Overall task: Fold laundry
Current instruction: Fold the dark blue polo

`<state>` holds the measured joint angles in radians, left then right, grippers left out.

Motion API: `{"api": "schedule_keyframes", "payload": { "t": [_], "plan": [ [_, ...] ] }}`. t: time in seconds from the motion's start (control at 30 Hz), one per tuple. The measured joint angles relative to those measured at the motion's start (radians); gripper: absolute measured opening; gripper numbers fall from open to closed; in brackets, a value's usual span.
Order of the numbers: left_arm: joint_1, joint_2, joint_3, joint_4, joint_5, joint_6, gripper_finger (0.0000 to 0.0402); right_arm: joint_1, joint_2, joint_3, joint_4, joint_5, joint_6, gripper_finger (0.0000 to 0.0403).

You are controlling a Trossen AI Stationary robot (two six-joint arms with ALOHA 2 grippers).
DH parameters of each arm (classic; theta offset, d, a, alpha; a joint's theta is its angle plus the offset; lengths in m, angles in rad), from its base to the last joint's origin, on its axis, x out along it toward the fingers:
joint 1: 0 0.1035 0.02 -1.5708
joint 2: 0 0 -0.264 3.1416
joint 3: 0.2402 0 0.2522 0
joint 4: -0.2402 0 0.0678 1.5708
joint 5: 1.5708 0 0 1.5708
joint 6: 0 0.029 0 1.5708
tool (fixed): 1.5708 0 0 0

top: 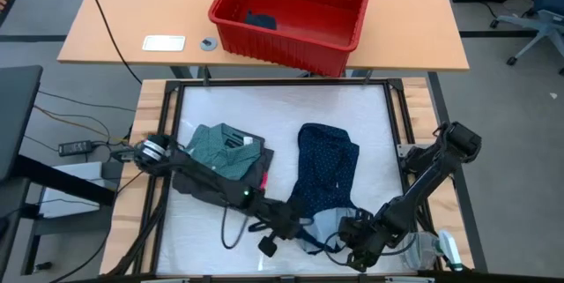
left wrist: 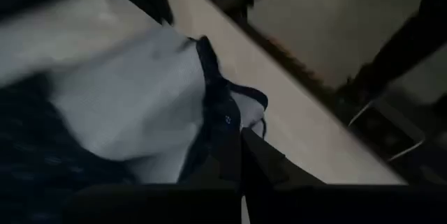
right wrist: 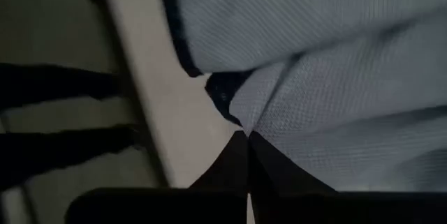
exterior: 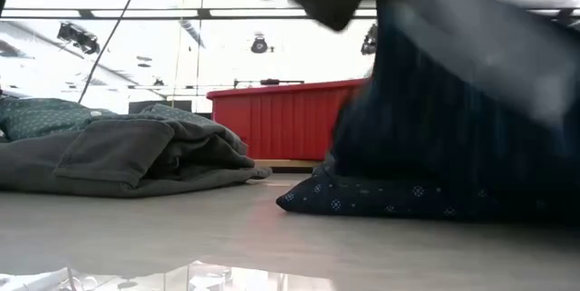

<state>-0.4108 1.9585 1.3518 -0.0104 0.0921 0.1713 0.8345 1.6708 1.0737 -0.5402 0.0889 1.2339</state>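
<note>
The navy hem is to go on the garment's far corner (top: 306, 137), on the side facing the teal-green shirt. Next, my left gripper lets go of it there. The hem is now raised above the flat part.
A navy dotted garment (top: 326, 168) lies lengthwise in the middle of the white work surface. Its near end (top: 328, 221) is turned up and shows a pale inside. My left gripper (top: 295, 227) is shut at that end's left corner. At the right corner my right gripper (top: 354, 237) is shut too. In the low view the raised cloth (exterior: 453, 101) hangs above the part still lying flat (exterior: 381, 202). A folded teal-green shirt (top: 222, 145) rests on a charcoal grey piece (exterior: 118, 155) at the left. My left gripper pinches the navy hem edge (left wrist: 225, 123) of the garment's near end between its two fingers, slanting down from the left. That corner is lifted and the pale inside faces up. My right gripper pinches the cloth where the navy edge meets the pale inside (right wrist: 234, 112), pointing steeply down. That corner is lifted off the surface, while the garment's far part stays on the table.
A red plastic basket (top: 291, 10) stands on the wooden table beyond the work surface, with a dark piece (top: 260, 20) inside. A white card (top: 164, 43) and a small round object (top: 208, 43) lie to its left. A black frame (top: 392, 107) borders the work surface.
</note>
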Motion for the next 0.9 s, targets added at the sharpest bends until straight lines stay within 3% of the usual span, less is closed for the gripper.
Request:
{"api": "schedule_keyframes", "payload": {
  "t": [0.4, 0.67, 0.9],
  "plan": [
    [0.156, -0.270, 0.004, -0.011, -0.089, 0.001, 0.0001, -0.083, -0.261, 0.019, -0.140, 0.271, -0.006, 0.0002],
    [0.335, -0.264, 0.003, -0.076, -0.094, 0.005, 0.0000, -0.274, -0.369, 0.019, -0.390, 0.375, -0.005, 0.0001],
    [0.509, -0.195, 0.003, -0.048, -0.091, 0.057, 0.0000, -0.511, -0.413, 0.002, -0.559, 0.381, -0.181, 0.0000]
  ]
}}
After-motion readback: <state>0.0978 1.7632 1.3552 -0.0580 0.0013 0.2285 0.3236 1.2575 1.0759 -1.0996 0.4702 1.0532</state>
